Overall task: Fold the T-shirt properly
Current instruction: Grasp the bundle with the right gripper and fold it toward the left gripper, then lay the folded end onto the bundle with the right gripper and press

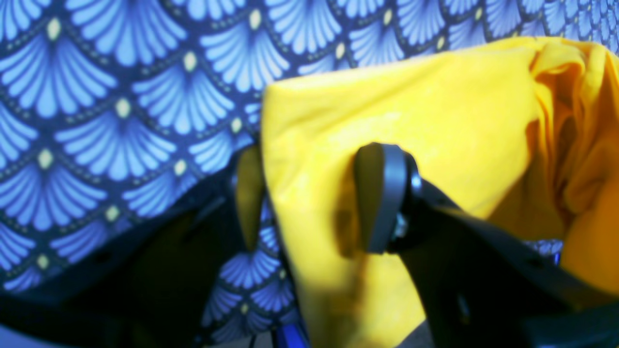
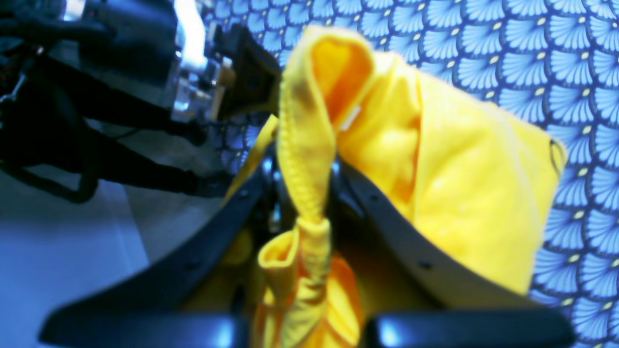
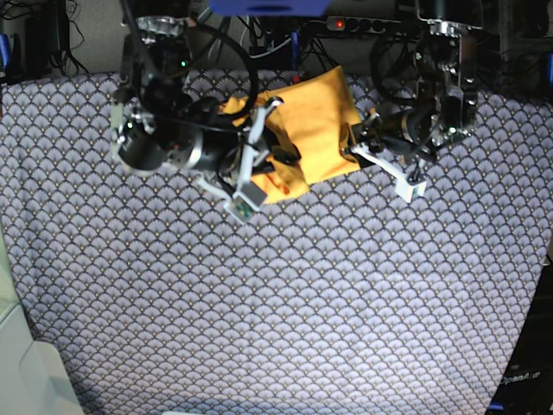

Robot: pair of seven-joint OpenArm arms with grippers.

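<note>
My right gripper releases the T-shirt's ribbed edge, now bunched at the table's back, next on top of the rest of the T-shirt (image 3: 375, 143), beside my left gripper's fingers.
The yellow-orange T-shirt (image 3: 315, 121) lies bunched at the back of the table between my two arms. In the right wrist view my right gripper (image 2: 304, 169) is shut on a ribbed edge of the T-shirt (image 2: 464, 183), and folds hang down between the jaws. In the base view my right gripper (image 3: 275, 162) sits at the shirt's left side. In the left wrist view my left gripper (image 1: 314, 159) has its jaws apart around an edge of the T-shirt (image 1: 435, 111). One finger (image 1: 382, 193) is in front of the fabric and the other stands at its edge. In the base view my left gripper (image 3: 359, 143) is at the shirt's right side.
The blue-grey scale-patterned cloth (image 3: 285, 294) covers the whole table. Cables and equipment (image 3: 346, 26) stand behind the table's back edge. A pale box edge (image 3: 17, 363) shows at the front left.
</note>
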